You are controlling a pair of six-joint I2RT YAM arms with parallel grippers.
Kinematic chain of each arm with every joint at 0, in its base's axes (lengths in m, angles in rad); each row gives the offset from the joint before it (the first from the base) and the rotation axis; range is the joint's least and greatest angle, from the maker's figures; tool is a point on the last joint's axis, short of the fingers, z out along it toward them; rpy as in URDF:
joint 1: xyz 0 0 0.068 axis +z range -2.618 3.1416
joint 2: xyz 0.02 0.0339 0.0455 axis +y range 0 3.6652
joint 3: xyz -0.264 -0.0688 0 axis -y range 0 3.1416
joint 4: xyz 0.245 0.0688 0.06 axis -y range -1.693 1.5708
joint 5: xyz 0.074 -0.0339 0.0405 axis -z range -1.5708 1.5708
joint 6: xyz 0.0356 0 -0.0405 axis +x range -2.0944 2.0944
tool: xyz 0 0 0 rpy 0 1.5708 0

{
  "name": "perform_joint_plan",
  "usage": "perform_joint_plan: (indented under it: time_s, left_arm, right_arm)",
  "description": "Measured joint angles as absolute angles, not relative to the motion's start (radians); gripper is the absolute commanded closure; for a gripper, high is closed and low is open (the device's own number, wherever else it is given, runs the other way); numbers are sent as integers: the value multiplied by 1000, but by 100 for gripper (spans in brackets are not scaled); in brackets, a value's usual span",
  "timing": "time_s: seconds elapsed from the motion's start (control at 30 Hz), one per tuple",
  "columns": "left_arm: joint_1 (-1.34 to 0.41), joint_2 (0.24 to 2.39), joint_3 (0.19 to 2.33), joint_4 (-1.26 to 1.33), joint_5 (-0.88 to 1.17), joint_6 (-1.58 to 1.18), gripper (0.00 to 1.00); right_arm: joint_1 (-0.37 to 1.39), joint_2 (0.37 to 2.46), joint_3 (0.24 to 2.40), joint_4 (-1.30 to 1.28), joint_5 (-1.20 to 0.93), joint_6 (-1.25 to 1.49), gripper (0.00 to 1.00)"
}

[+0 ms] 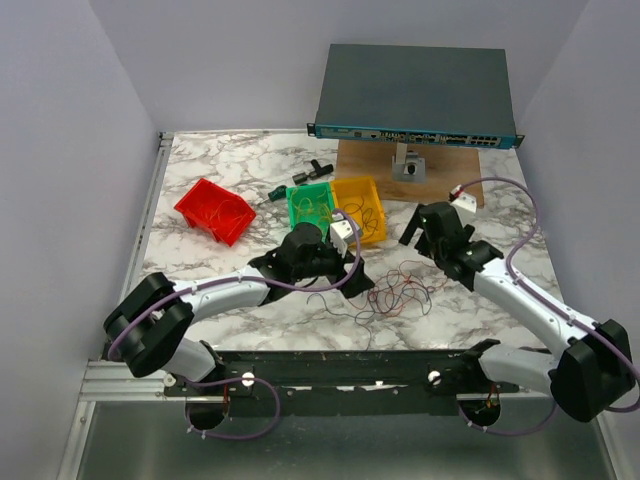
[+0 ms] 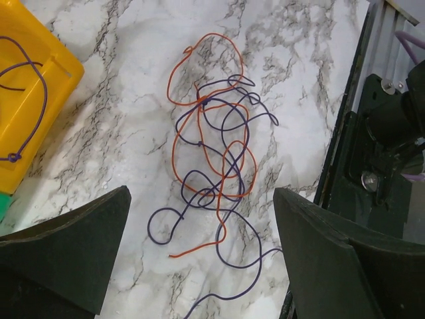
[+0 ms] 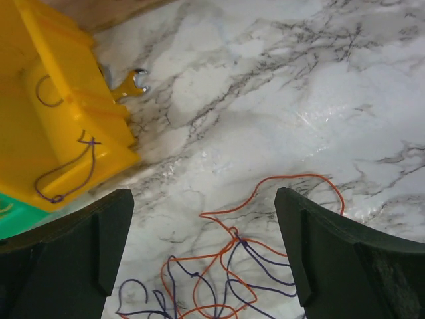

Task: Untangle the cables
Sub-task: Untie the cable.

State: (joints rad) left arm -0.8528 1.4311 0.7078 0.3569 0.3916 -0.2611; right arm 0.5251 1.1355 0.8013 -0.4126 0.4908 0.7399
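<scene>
The orange wire has a bend at the tangle's far edge nearest the yellow bin, and my right gripper needs to close on the sharp bend (image 1: 401, 265) (image 3: 202, 214).
The cables (image 1: 395, 290) lie as one loose tangle of thin orange and dark purple wires on the marble table, in front of the bins. In the left wrist view the tangle (image 2: 216, 159) lies flat ahead of my left gripper (image 2: 201, 219), which is open and empty above its near end. In the right wrist view the tangle (image 3: 232, 279) lies low between the fingers of my right gripper (image 3: 204, 219), which is open, empty and above the table. From above, the left gripper (image 1: 355, 272) is left of the tangle and the right gripper (image 1: 415, 225) is behind it.
A red bin (image 1: 215, 210), a green bin (image 1: 312, 205) and a yellow bin (image 1: 360, 205) stand behind the tangle; the yellow bin (image 3: 60, 100) holds purple wire. A network switch (image 1: 415, 95) sits on a wooden block (image 1: 400, 165) at the back. A screwdriver (image 1: 275, 193) lies nearby.
</scene>
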Motion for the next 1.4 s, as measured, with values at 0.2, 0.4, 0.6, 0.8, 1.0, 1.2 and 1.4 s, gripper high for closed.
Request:
perform_joint_plan:
  time_s: [0.2, 0.4, 0.6, 0.8, 1.0, 1.2, 1.4]
  left_arm:
    - [-853, 1435, 716, 358, 421, -263, 15]
    - [-853, 1464, 733, 356, 442, -270, 17]
    - [-853, 1472, 733, 354, 450, -274, 17]
    - [-853, 1467, 730, 357, 450, -273, 18]
    - [-853, 1374, 646, 421, 448, -273, 17]
    - [-853, 1206, 485, 571, 442, -299, 11]
    - [-853, 1003, 513, 554, 372, -350, 1]
  right_arm:
    - [501, 1275, 757, -358, 392, 705, 19]
    - [501, 1449, 756, -312, 329, 671, 50]
    - [501, 1422, 748, -308, 320, 660, 99]
    - [501, 1267, 767, -344, 291, 646, 99]
    - [501, 1129, 904, -395, 195, 622, 99]
    - [501, 1008, 1100, -382, 6, 601, 99]
    - [501, 971, 1144, -305, -219, 627, 99]
